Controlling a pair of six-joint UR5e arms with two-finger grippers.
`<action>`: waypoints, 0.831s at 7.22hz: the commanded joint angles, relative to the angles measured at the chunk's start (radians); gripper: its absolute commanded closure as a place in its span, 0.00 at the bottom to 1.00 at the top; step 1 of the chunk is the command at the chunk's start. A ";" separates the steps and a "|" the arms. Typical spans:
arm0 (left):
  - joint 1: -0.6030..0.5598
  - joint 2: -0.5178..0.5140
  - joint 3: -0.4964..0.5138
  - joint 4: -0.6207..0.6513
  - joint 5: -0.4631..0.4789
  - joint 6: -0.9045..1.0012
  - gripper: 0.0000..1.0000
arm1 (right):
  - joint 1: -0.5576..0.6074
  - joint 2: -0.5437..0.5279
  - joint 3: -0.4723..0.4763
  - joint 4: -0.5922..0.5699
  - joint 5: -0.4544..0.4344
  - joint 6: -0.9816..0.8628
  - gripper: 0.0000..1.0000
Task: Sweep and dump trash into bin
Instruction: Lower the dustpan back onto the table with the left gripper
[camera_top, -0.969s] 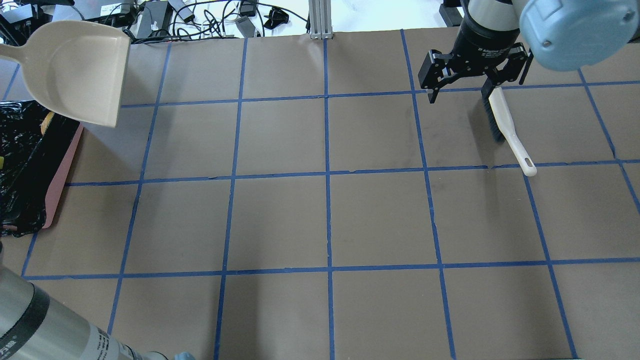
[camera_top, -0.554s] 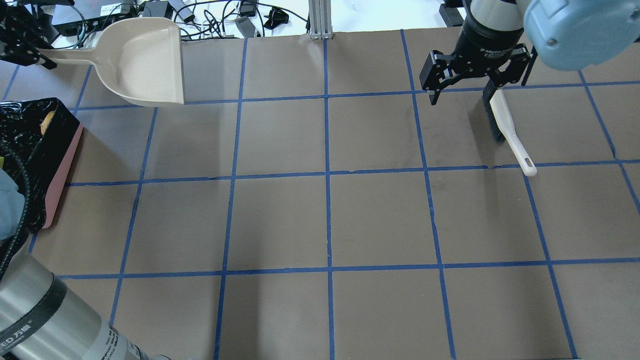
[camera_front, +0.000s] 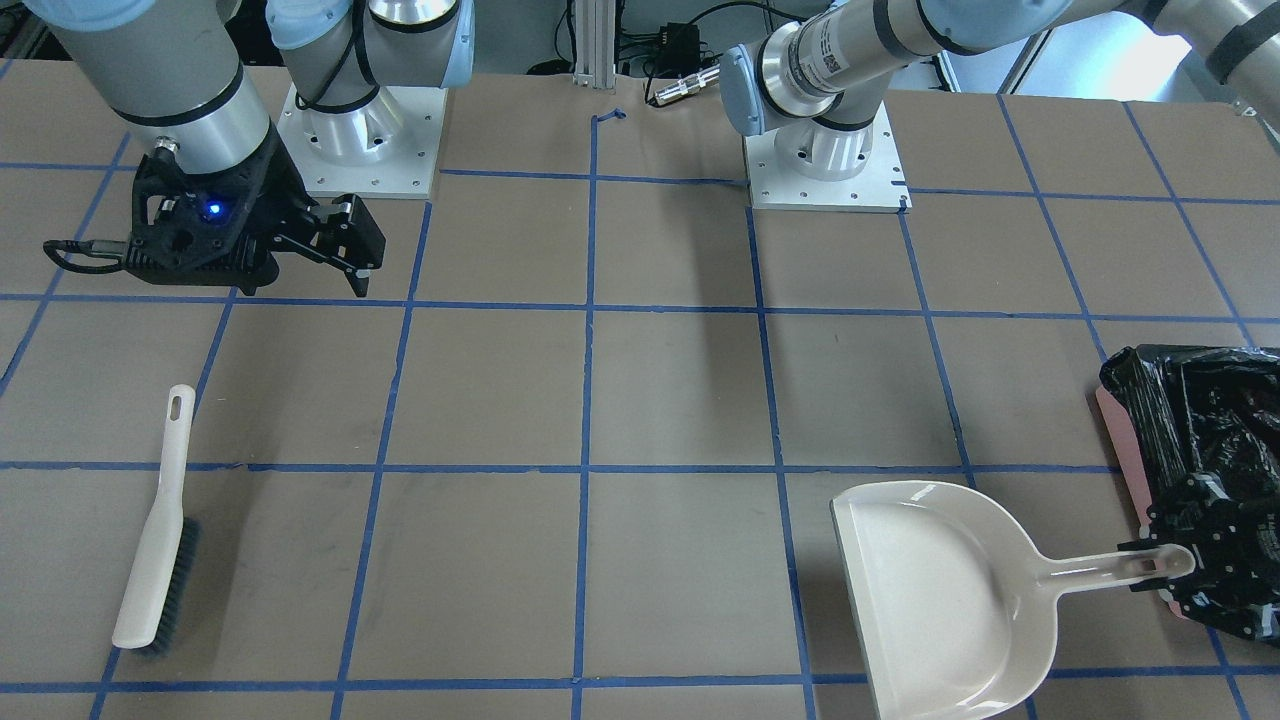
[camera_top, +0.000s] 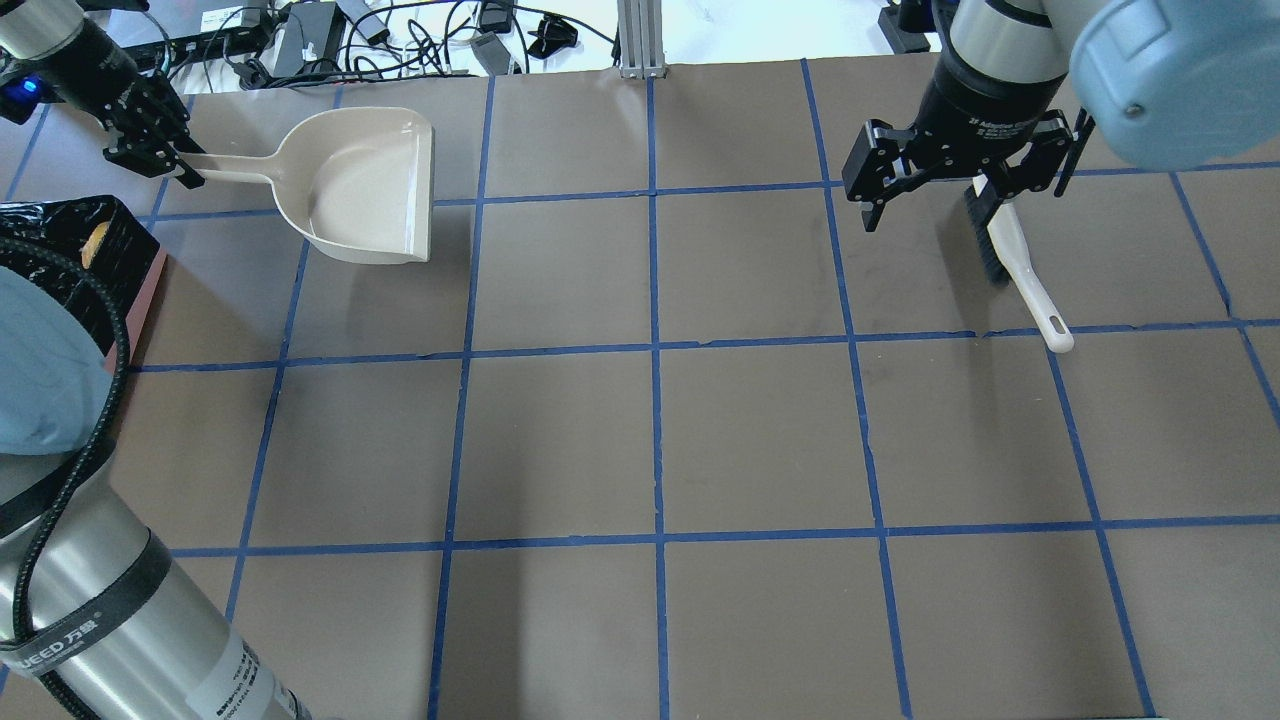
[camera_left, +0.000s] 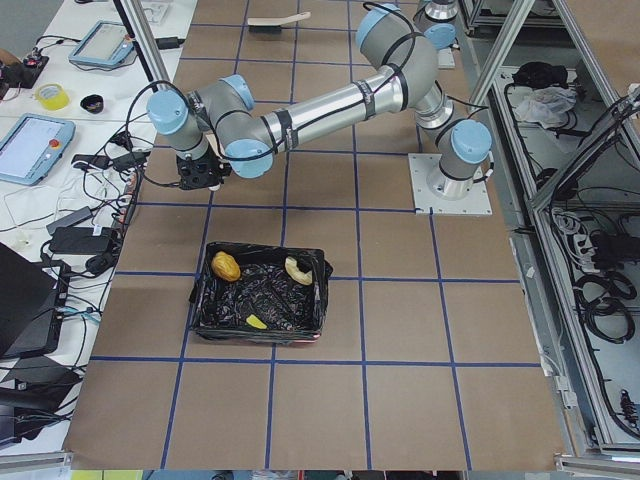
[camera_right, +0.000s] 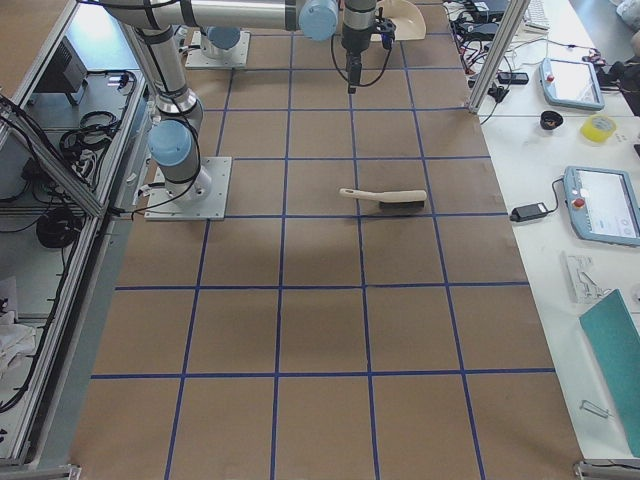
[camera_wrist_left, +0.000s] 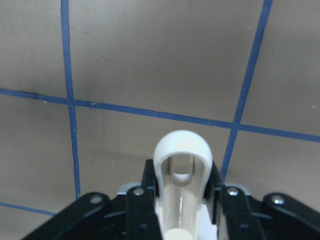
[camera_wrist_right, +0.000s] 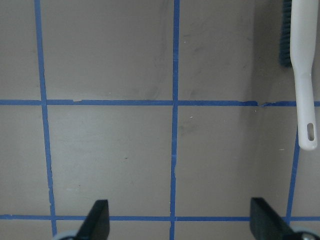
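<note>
Next, my left gripper lets go of the beige dustpan flat on the tabletop, in the blue-taped square (camera_front: 885, 560) beside the bin's square.
In the exterior left view the trash lies inside the bin (camera_left: 262, 300), pink with a black bag: a golden-brown lump (camera_left: 225, 266), a pale crescent (camera_left: 297, 268) and a yellow wedge (camera_left: 256, 322). Overhead, the bin (camera_top: 70, 250) is at the far left, partly behind my left arm. My left gripper (camera_top: 183, 165) is shut on the handle (camera_wrist_left: 182, 160) of the beige dustpan (camera_top: 365, 185), which is empty and level, right of the bin. My right gripper (camera_top: 935, 195) hangs open above the table, with the brush (camera_top: 1012, 260) lying free just beside it.
The brush (camera_front: 155, 530) lies flat across a blue tape line, bristles on one side. Cables and boxes crowd the table's far edge (camera_top: 330, 30). A metal post (camera_top: 640, 40) stands at the far middle. Blue tape lines grid the brown tabletop (camera_top: 660, 440).
The dustpan has swung away from above the bin, rightward and down toward the table, levelling out; my left gripper came into view with it. My right gripper shifted only slightly.
</note>
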 joint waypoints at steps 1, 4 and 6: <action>-0.031 -0.021 -0.012 0.009 0.010 0.085 1.00 | -0.001 -0.065 0.035 0.000 -0.014 0.010 0.00; -0.037 0.005 -0.135 0.110 0.010 0.119 1.00 | -0.004 -0.067 0.037 0.000 -0.016 0.031 0.00; -0.038 0.048 -0.233 0.196 0.007 0.069 1.00 | -0.009 -0.073 0.035 0.001 -0.040 0.013 0.00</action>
